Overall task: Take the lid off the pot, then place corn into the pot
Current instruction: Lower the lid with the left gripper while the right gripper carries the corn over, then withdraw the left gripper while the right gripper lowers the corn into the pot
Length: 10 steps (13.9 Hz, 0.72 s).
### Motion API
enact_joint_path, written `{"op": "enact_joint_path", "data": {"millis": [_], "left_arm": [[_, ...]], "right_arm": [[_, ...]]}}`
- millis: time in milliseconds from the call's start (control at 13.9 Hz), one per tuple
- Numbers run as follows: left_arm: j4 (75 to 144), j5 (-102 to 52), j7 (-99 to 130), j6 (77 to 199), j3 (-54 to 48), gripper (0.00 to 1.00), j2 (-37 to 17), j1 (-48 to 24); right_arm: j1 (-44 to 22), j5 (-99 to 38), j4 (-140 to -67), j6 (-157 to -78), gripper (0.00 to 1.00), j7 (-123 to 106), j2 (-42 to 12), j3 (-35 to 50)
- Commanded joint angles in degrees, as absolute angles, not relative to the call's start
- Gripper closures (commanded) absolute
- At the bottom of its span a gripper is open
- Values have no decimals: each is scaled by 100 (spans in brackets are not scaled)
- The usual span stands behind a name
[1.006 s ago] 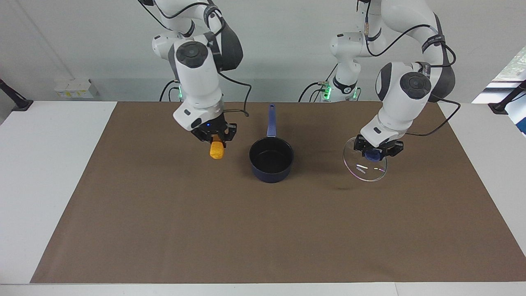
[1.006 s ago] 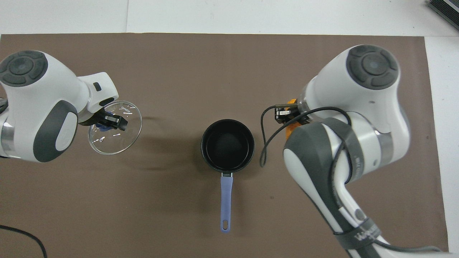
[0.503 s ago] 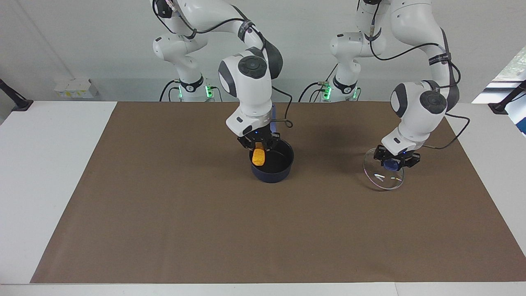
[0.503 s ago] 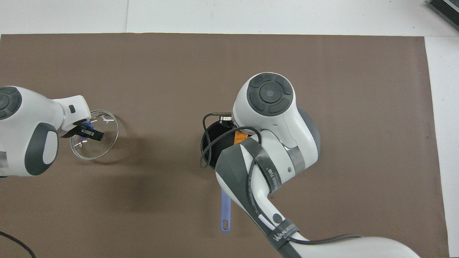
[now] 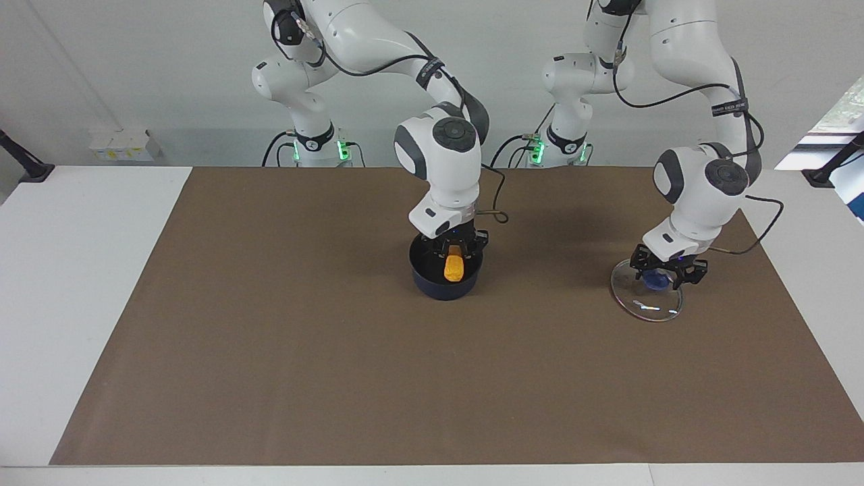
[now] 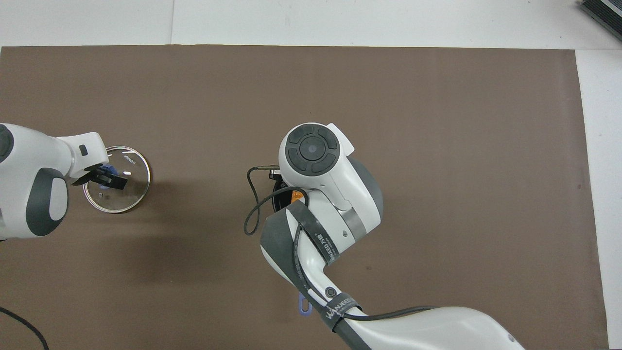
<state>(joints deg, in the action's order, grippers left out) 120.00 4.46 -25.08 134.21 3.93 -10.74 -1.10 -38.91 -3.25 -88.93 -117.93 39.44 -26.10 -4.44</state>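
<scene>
The orange corn, hanging upright in the pot's mouth, will be released by my right gripper on the middle of the dark blue pot's bottom (image 6: 304, 197), where I need to lay it roughly along the pot's handle.
The dark blue pot (image 5: 445, 287) stands mid-mat. My right gripper (image 5: 453, 251) hangs just over its mouth, shut on the top of the orange corn (image 5: 453, 268). The corn hangs upright with its lower end inside the rim. From overhead the right arm covers the pot, leaving a sliver of rim (image 6: 281, 187), a bit of corn (image 6: 297, 197) and the handle's tip (image 6: 303, 306). The glass lid (image 5: 646, 300) lies level, down at the mat toward the left arm's end. My left gripper (image 5: 668, 275) is at its blue knob (image 5: 653, 281). The lid (image 6: 121, 194) also shows from overhead under the left gripper (image 6: 109, 179).
A brown mat (image 5: 337, 378) covers most of the white table (image 5: 81, 283). A black cable loop (image 6: 252, 218) hangs from the right arm beside the pot. The pot's handle points toward the robots.
The right arm carried the corn sideways over the pot and lowered it into the mouth. The left arm moved the lid toward its end of the table and down to the mat.
</scene>
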Motion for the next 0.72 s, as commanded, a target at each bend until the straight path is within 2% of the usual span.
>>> {"op": "enact_joint_path", "data": {"millis": [0, 287, 647], "left_arm": [[11454, 29, -2374, 12993, 439, 0, -1160, -158], [10391, -149, -2057, 11736, 439, 0, -1230, -220], [9977, -141, -1241, 11042, 422, 0, -941, -211]], "right_arm": [[-3885, -387, -9262, -11979, 100, 3973, -2505, -413], [-3876, -387, -9605, -12058, 97, 3955, -2347, -413], [-3902, -633, -9870, -12716, 90, 4043, -2407, -352]]}}
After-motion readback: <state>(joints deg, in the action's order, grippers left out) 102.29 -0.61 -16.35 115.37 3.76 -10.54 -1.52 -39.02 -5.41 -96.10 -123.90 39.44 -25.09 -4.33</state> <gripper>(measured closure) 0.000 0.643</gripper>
